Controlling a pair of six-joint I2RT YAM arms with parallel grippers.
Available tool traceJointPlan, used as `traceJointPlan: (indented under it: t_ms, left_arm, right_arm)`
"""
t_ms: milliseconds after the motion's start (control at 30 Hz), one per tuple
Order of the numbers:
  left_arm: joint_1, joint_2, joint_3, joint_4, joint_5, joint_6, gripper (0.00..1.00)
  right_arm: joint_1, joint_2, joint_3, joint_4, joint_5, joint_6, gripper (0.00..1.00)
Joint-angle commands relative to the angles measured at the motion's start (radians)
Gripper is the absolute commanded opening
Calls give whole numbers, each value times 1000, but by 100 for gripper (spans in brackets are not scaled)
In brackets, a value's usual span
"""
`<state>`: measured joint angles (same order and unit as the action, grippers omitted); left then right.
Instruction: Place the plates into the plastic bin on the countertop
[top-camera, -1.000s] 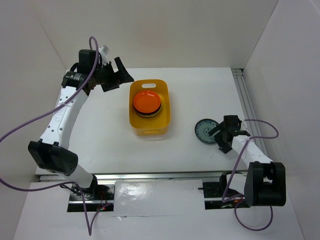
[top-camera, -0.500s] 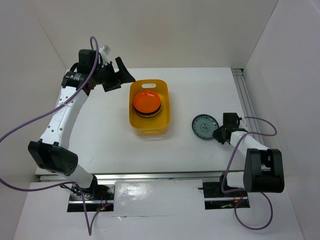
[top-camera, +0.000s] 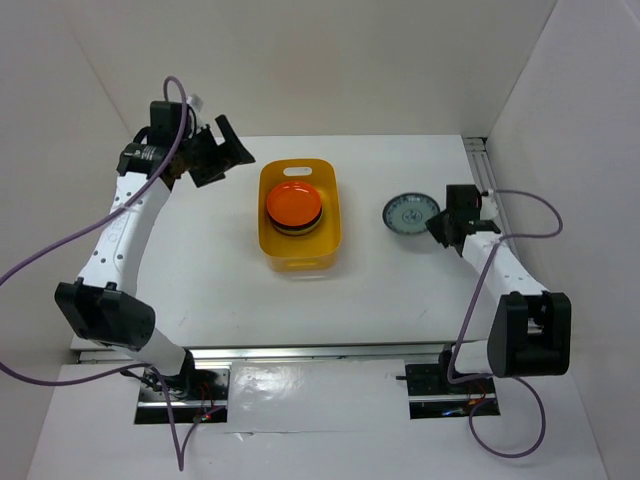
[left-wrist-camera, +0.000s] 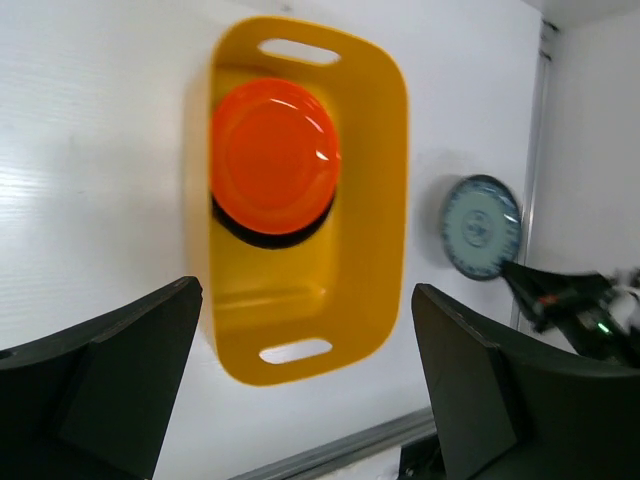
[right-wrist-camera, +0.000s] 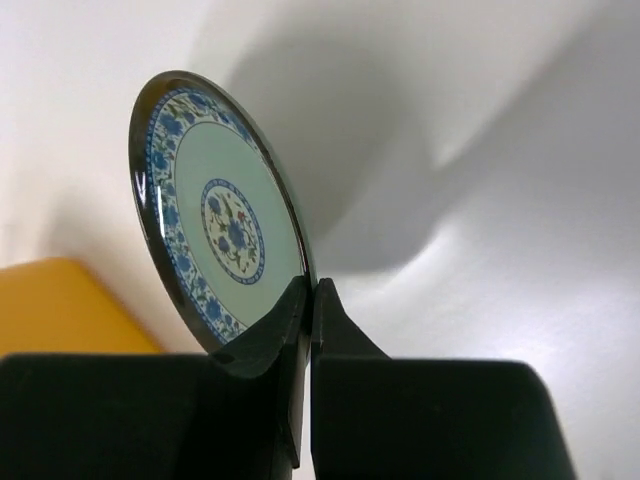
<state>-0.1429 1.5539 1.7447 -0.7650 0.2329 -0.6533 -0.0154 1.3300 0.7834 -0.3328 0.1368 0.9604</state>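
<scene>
Next, I release the blue-patterned plate on top of the orange plate (top-camera: 295, 208) in the yellow plastic bin with my right gripper.
The yellow plastic bin (top-camera: 300, 262) (left-wrist-camera: 385, 200) stands mid-countertop (top-camera: 400, 290). Inside it is a stack of plates, an orange plate (top-camera: 293, 203) (left-wrist-camera: 272, 150) on top and a black one (left-wrist-camera: 265, 232) showing beneath. To the right of the bin, my right gripper (top-camera: 440, 222) (right-wrist-camera: 310, 290) is shut on the rim of a blue-patterned plate (top-camera: 408, 212) (right-wrist-camera: 225, 220), which is lifted and tilted on edge. The patterned plate (left-wrist-camera: 482, 226) also shows in the left wrist view. My left gripper (top-camera: 222, 155) (left-wrist-camera: 305, 295) hangs open and holds nothing, above and to the left of the bin.
A metal rail (top-camera: 487, 190) runs along the countertop's right edge and another (top-camera: 320, 350) along the front. White walls close in the left, back and right sides. A corner of the bin (right-wrist-camera: 60, 310) shows left of the held plate.
My right gripper has shut on the patterned plate's rim, lifted it off the countertop and carried it toward the back. The left arm has drawn slightly left, still open.
</scene>
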Motion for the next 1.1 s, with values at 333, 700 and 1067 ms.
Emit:
traceJointPlan:
  t_ms: [333,700,1067]
  left_arm:
    - [160,20,-148,-11,-107,-111,100]
    - [342,-11,-260,-22,-63,-210,100]
    - [342,-20,-289,-3,-53,-170,100]
  right_arm:
    - [330,150,558,159,100,-297,0]
    - [531,514,797,155,-52,-457,0]
    - [562,607,818,150,-74,-479,0]
